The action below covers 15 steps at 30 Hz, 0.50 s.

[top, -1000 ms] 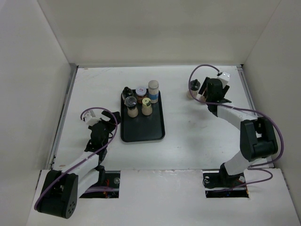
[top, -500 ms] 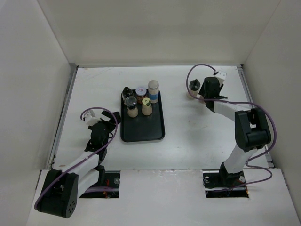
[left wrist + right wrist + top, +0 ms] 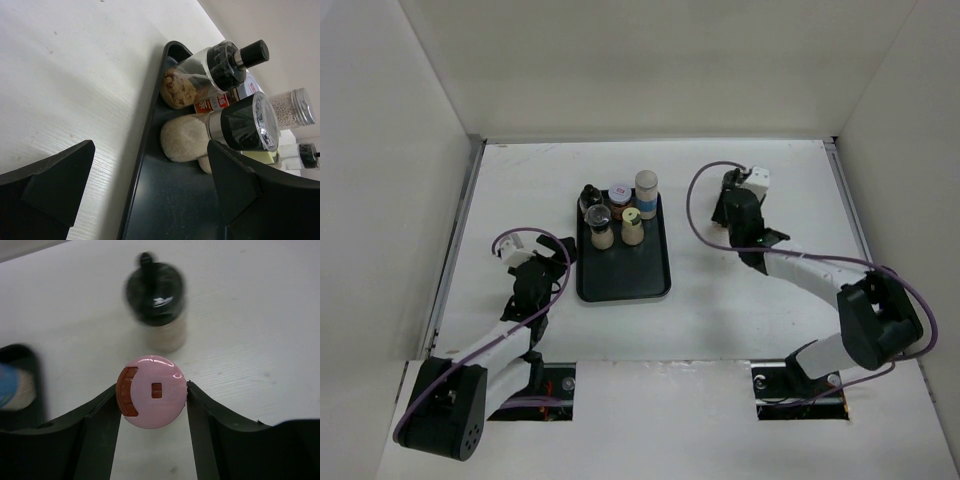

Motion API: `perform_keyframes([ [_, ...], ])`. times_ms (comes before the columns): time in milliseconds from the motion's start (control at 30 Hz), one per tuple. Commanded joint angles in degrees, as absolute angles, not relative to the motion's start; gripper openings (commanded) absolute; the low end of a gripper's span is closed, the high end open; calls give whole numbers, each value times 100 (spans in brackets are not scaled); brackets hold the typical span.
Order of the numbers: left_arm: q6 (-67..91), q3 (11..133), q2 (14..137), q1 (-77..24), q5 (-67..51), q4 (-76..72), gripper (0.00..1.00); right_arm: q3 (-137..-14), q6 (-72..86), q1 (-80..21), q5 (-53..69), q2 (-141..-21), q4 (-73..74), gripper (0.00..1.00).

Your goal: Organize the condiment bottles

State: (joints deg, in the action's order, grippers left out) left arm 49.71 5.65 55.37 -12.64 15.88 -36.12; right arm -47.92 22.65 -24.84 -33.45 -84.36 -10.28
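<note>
Next, my right gripper lets go of the pink-capped bottle on the black tray (image 3: 609,273), just in front of the clear-topped bottle.
My right gripper (image 3: 152,390) is shut on a pink-capped condiment bottle (image 3: 161,407), one finger on each side of its cap. Just beyond it a black-capped bottle (image 3: 156,292) with pale contents stands on the table, blurred. From above, the right gripper (image 3: 730,207) covers the pink-capped bottle, and the black-capped bottle (image 3: 730,179) shows at its far edge. Several more bottles (image 3: 620,210) stand at the far end of the black tray (image 3: 630,272). My left gripper (image 3: 552,252) is open beside the tray's left rim (image 3: 142,165), holding nothing.
White walls close in the table on the left, back and right. The near half of the tray (image 3: 170,205) is bare. A purple cable (image 3: 695,205) loops off the right wrist, to the left of the gripper.
The right gripper has closed on the pink-capped bottle, and the arm has swung left toward the tray. The left arm has not moved.
</note>
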Motion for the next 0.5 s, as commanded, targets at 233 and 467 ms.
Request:
perform_keyframes([
  [233,4922,694,5441,-1235,1643,-3990,100,-5378,2198,-5196,-3218,-8401,-1256,42],
  [467,4896,642,5274,-1217,1687,-3955,100,-6572,1864,-6182,-2769,-9903,-1582,43],
])
